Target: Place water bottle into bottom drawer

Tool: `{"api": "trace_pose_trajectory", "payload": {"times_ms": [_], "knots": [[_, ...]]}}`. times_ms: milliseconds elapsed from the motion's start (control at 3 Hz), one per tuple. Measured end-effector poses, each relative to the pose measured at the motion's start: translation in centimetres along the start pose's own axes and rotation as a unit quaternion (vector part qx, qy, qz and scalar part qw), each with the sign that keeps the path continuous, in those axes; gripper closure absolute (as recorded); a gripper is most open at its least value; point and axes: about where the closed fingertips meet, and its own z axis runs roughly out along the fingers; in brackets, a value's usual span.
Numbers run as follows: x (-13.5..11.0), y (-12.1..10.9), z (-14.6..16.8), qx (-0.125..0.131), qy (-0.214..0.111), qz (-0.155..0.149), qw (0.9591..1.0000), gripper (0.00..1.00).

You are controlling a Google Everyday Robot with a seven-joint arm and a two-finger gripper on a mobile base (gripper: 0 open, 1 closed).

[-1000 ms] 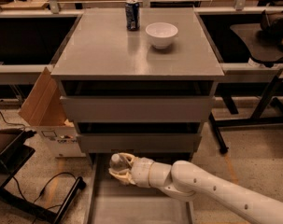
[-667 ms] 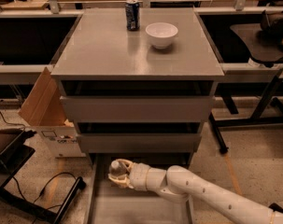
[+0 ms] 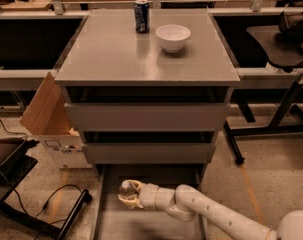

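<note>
I will let go of the water bottle on the bottom drawer's grey bottom (image 3: 140, 195), near the middle of its width.
The bottom drawer (image 3: 156, 224) is pulled open below the grey cabinet, its flat grey floor showing. My gripper (image 3: 127, 194) reaches in from the lower right and hangs low over the drawer's back left part. It is shut on the water bottle (image 3: 125, 188), a small clear bottle seen end-on between the fingers. My white arm (image 3: 206, 211) crosses the drawer's right side.
A dark blue soda can (image 3: 141, 16) and a white bowl (image 3: 173, 36) stand on the cabinet top (image 3: 111, 54). The two upper drawers (image 3: 146, 116) are closed. A cardboard box (image 3: 48, 116) stands at the cabinet's left, cables and a black base on the floor beside it.
My gripper with the bottle has moved lower into the open drawer. The arm has sunk lower, more of its elbow showing at the lower right.
</note>
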Motion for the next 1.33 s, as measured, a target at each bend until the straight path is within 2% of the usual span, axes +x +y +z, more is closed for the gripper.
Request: {"api": "trace_pose_trajectory", "payload": {"times_ms": [667, 1333], "knots": [[1.3, -0.3, 0.9, 0.000, 0.005, 0.005, 1.0000, 1.00], [8.4, -2.4, 2.4, -0.007, 0.007, 0.004, 0.9999, 1.00]]}}
